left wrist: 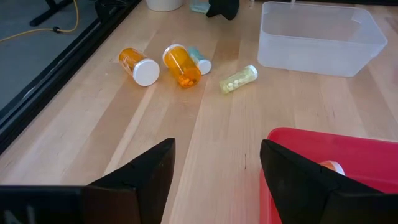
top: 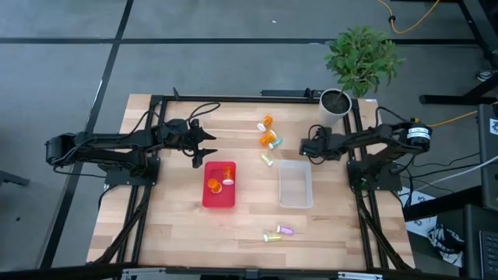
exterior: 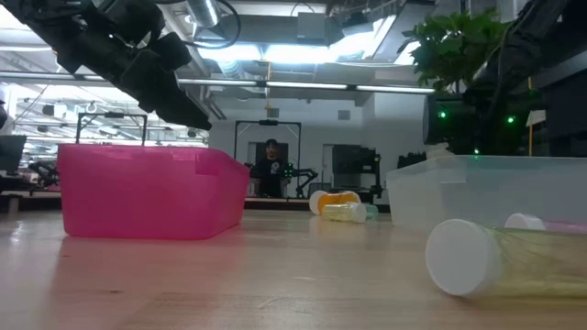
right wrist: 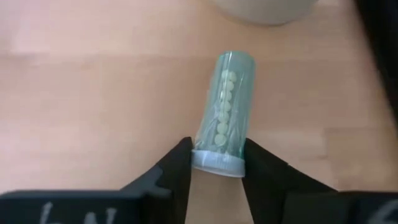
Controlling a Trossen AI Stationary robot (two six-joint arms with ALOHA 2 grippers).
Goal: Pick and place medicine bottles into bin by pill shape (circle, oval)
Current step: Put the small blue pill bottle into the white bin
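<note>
I will use my right gripper to set the green bottle, now beyond the clear bin's far end, down in the middle of the clear bin (top: 290,185), a little toward the red bin.
My right gripper (top: 305,148) is shut on a translucent green bottle (right wrist: 225,112) of round pills, beyond the far end of the clear bin (top: 296,184). My left gripper (top: 206,148) is open and empty, above the table by the far left corner of the red bin (top: 219,187), which holds two orange bottles (top: 214,184). Two orange bottles (left wrist: 138,66), a blue one (left wrist: 200,60) and a yellow-green one (left wrist: 238,79) lie on their sides on the wood between the grippers. Two more pastel bottles (top: 278,233) lie near the front edge. My right gripper pinches the green bottle at its white cap end (right wrist: 217,163) between its two fingers. The bottle's body sticks out forward past the fingertips, in line with the fingers. Whether it is clear of the table, I cannot tell.
A white plant pot (top: 336,101) with a green plant stands at the table's far right corner, close behind my right gripper. The arm bases and cables line the left and right edges. Bare wood lies to the left of the red bin and in front of both bins.
</note>
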